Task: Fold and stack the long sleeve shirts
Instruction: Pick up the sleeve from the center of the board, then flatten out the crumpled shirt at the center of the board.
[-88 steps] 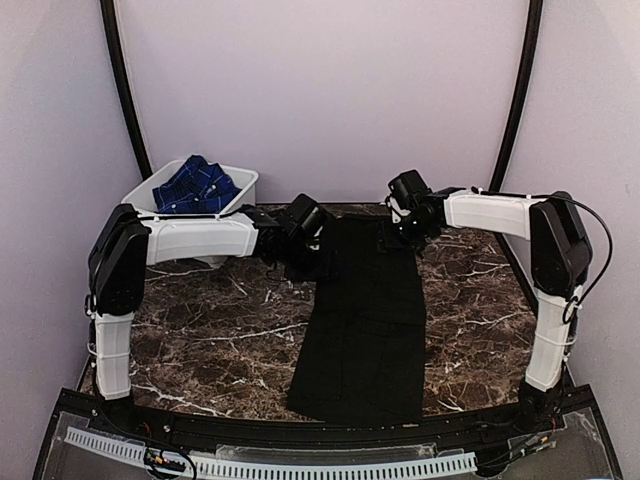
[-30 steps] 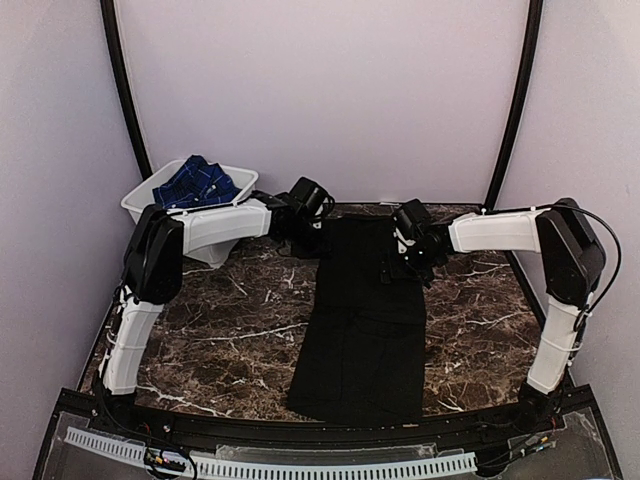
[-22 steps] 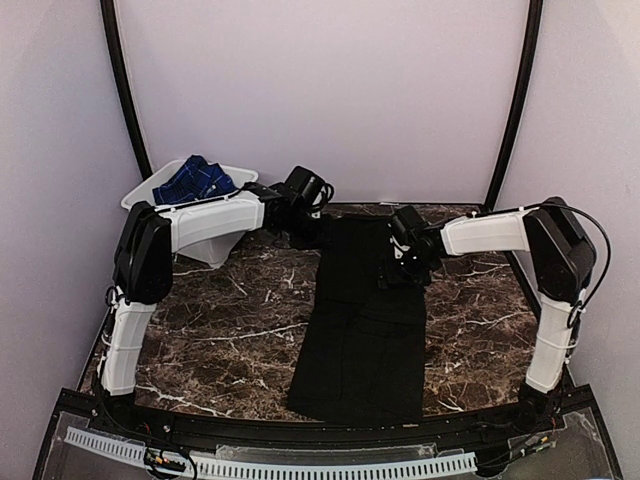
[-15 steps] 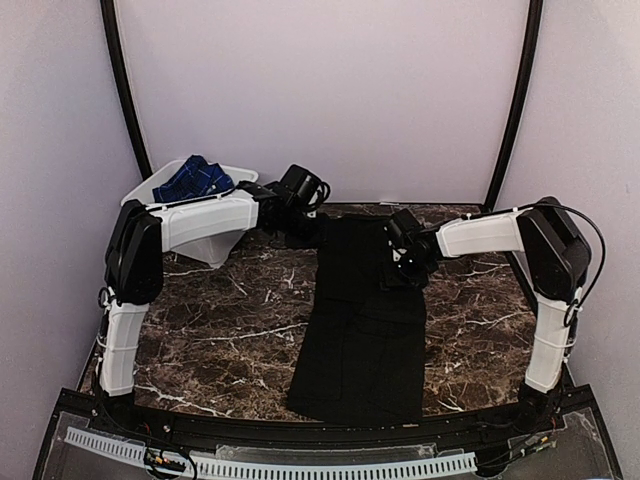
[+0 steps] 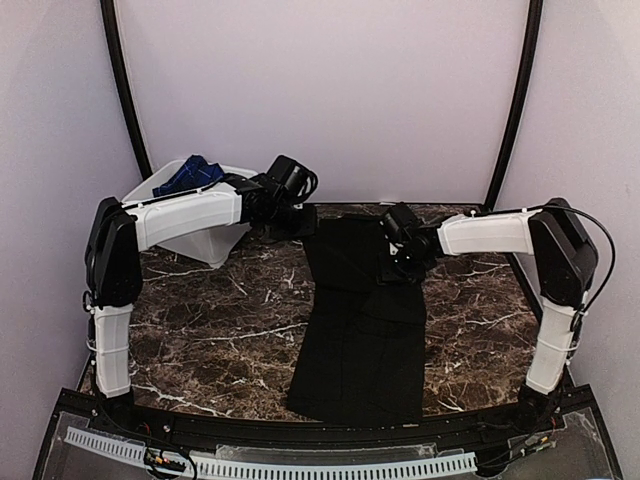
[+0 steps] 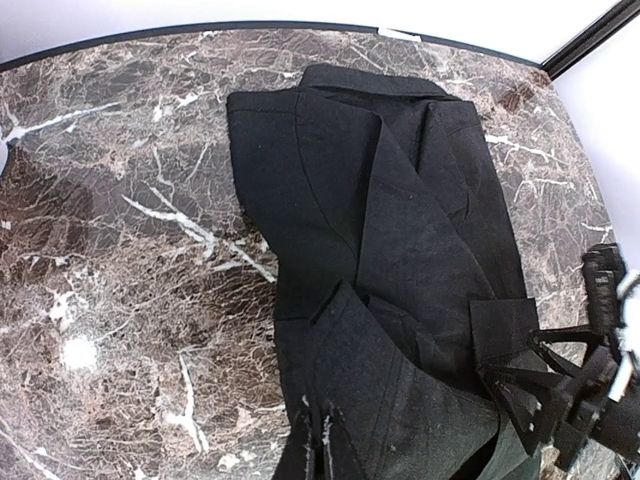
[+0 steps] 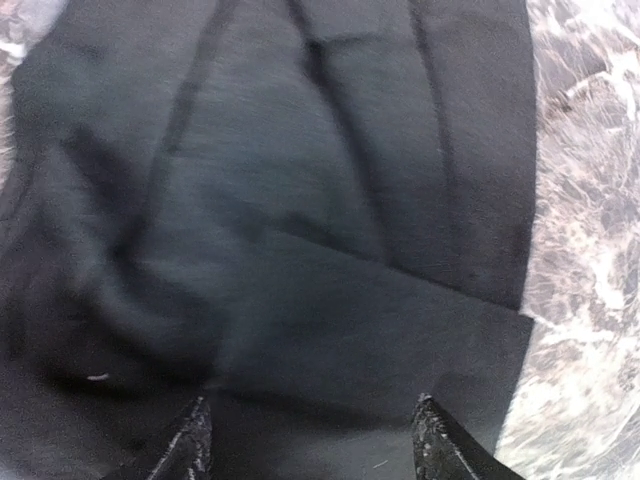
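Observation:
I see the sleeves lying crooked across the body of the black shirt, so I will use my right gripper to pinch the black shirt's sleeve end (image 7: 455,365) by the edge and help spread the shirt out before folding.
The black long sleeve shirt (image 5: 360,330) lies as a long strip down the middle of the marble table (image 5: 220,320). My left gripper (image 5: 300,222) is at its far left corner, shut on the raised end of a sleeve; the fingertips (image 6: 318,440) are pressed together. My right gripper (image 5: 398,265) hovers open over the shirt's upper right edge. In the right wrist view the black cloth (image 7: 300,150) fills the space below the spread jaws of the right gripper (image 7: 312,432). The blue checked long sleeve shirt (image 5: 188,176) is bunched in the tub.
A white plastic tub (image 5: 205,248) stands at the back left corner, partly behind my left arm. Black frame posts (image 5: 120,90) rise at both back corners against pale walls. Bare marble shows on either side of the black shirt.
My left gripper has lifted back and to the left with the end of a sleeve, pulling the cloth there. The right gripper's jaws have narrowed a little and stayed over the shirt's right edge.

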`<action>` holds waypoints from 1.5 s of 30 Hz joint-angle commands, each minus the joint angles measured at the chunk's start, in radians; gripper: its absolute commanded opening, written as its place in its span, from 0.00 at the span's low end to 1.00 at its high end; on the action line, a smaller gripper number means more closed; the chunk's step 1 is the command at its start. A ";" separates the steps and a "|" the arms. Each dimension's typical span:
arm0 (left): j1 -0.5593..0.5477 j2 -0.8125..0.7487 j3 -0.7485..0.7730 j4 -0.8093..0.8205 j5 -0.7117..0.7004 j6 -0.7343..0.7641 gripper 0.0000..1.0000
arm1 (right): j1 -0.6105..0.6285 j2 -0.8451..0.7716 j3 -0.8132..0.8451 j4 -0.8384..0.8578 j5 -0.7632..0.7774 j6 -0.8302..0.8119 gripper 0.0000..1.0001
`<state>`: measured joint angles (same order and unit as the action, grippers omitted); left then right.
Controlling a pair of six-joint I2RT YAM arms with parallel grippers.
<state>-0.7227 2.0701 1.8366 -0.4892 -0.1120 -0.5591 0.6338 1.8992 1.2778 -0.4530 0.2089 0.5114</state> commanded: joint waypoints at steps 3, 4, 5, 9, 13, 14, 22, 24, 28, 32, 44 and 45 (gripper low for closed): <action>0.002 -0.045 -0.042 0.004 0.014 0.013 0.00 | 0.101 -0.071 0.022 0.002 0.037 0.020 0.71; 0.002 -0.044 -0.041 0.003 0.012 0.011 0.00 | 0.108 -0.073 0.015 0.003 0.037 0.022 0.73; 0.002 -0.045 -0.040 0.001 0.007 0.009 0.00 | 0.115 -0.072 0.006 0.005 0.034 0.024 0.73; 0.002 -0.045 -0.030 -0.010 -0.012 0.006 0.00 | 0.131 -0.045 -0.020 0.015 0.023 0.028 0.76; 0.002 -0.045 -0.024 -0.016 -0.017 0.006 0.00 | 0.131 -0.018 -0.019 0.013 0.035 0.045 0.70; 0.002 -0.045 -0.022 -0.018 -0.018 0.006 0.00 | 0.132 -0.015 -0.018 0.009 0.043 0.050 0.68; 0.010 -0.049 -0.014 -0.054 -0.057 -0.003 0.00 | 0.132 -0.022 -0.038 0.001 0.075 0.063 0.44; 0.013 -0.051 -0.013 -0.059 -0.066 -0.004 0.00 | 0.132 -0.028 -0.041 -0.004 0.085 0.068 0.33; 0.020 -0.060 -0.013 -0.068 -0.085 -0.005 0.00 | 0.125 -0.045 -0.049 -0.010 0.103 0.077 0.19; 0.033 -0.071 -0.013 -0.079 -0.102 -0.002 0.00 | 0.111 -0.063 -0.053 -0.027 0.122 0.079 0.08; 0.112 -0.155 0.002 -0.098 -0.148 0.029 0.00 | -0.030 -0.212 -0.078 -0.086 0.207 0.036 0.00; 0.131 -0.160 0.006 -0.105 -0.152 0.033 0.00 | -0.057 -0.224 -0.072 -0.091 0.213 0.025 0.00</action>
<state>-0.6365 2.0064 1.8053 -0.5594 -0.2268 -0.5529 0.6376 1.7279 1.2034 -0.5194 0.3641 0.5697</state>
